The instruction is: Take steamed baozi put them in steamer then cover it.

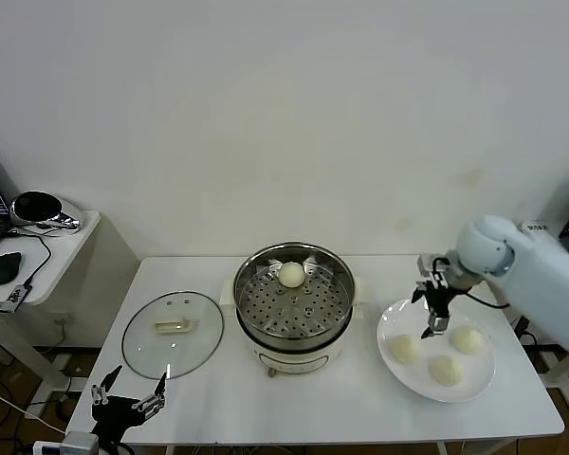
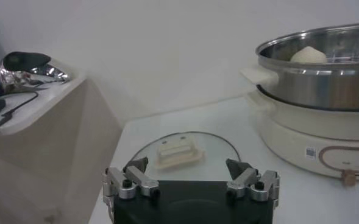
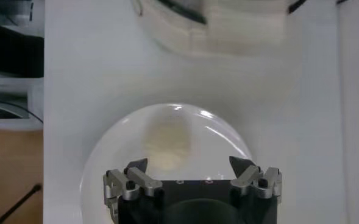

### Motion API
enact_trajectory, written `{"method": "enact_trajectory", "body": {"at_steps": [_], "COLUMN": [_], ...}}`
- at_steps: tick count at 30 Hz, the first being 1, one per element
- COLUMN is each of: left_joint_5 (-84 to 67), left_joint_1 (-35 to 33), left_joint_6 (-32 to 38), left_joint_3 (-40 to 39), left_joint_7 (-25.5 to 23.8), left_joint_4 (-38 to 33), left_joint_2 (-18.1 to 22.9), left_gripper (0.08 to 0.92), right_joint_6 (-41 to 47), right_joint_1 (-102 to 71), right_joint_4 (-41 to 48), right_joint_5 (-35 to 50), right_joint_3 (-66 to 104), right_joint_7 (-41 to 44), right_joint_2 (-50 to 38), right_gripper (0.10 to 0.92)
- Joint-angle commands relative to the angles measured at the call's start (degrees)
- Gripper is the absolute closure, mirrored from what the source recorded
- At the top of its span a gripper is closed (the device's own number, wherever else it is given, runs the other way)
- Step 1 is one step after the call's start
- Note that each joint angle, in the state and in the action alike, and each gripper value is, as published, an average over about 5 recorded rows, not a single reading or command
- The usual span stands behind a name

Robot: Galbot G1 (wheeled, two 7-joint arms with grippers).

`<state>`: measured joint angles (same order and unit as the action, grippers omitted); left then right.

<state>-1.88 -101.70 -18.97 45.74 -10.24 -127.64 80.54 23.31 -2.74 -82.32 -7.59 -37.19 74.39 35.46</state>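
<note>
I will next close my right gripper around the sides of the baozi point(image 1: 405, 348) point(image 3: 168, 147) that is nearest the steamer on the white plate.
The steamer point(image 1: 291, 313) stands mid-table with one steamed baozi point(image 1: 291, 275) on its perforated tray. Three more baozi point(image 1: 403, 348) point(image 1: 446, 370) point(image 1: 468, 339) lie on a white plate point(image 1: 394, 320) to its right. My right gripper point(image 1: 433, 327) hangs open just above the plate, between the buns; in the right wrist view it point(image 3: 190, 163) is open over one baozi point(image 3: 167, 143). The cover point(image 1: 173, 327) lies flat on the table left of the steamer. My left gripper point(image 1: 131, 384) waits open at the table's front left corner, short of the cover point(image 2: 179, 152).
A side table point(image 1: 47, 256) with a mouse, cables and a shiny object stands to the left. The steamer's side handle point(image 2: 258, 76) juts toward the cover. A wall closes the back of the table.
</note>
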Motion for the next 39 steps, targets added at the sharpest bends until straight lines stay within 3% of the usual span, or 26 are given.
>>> {"method": "enact_trajectory", "body": {"at_steps": [1, 20, 39], "left_joint_5": [0.3, 0.4, 0.2], "left_joint_1": [-0.2, 0.3, 1.0], "left_joint_6": [0.0, -0.1, -0.4], "left_joint_3": [-0.2, -0.3, 0.3], "left_joint_7": [0.0, 0.0, -0.1], "left_joint_4": [0.3, 1.7, 2.2], "left_joint_2": [0.1, 0.1, 0.4], "left_gripper": [0.177, 0.177, 0.177], "right_joint_6": [-2.0, -6.5, -6.7], "right_joint_1": [-5.6, -8.9, -10.2], "right_joint_4": [1.5, 7.2, 7.8], "right_joint_5": [-2.7, -4.8, -6.3], "right_joint_3": [2.0, 2.3, 2.7], "right_joint_7": [-1.4, -7.9, -8.2], "right_joint_2": [1.2, 5.7, 6.1], "right_gripper": [0.203, 0.203, 0.203]}}
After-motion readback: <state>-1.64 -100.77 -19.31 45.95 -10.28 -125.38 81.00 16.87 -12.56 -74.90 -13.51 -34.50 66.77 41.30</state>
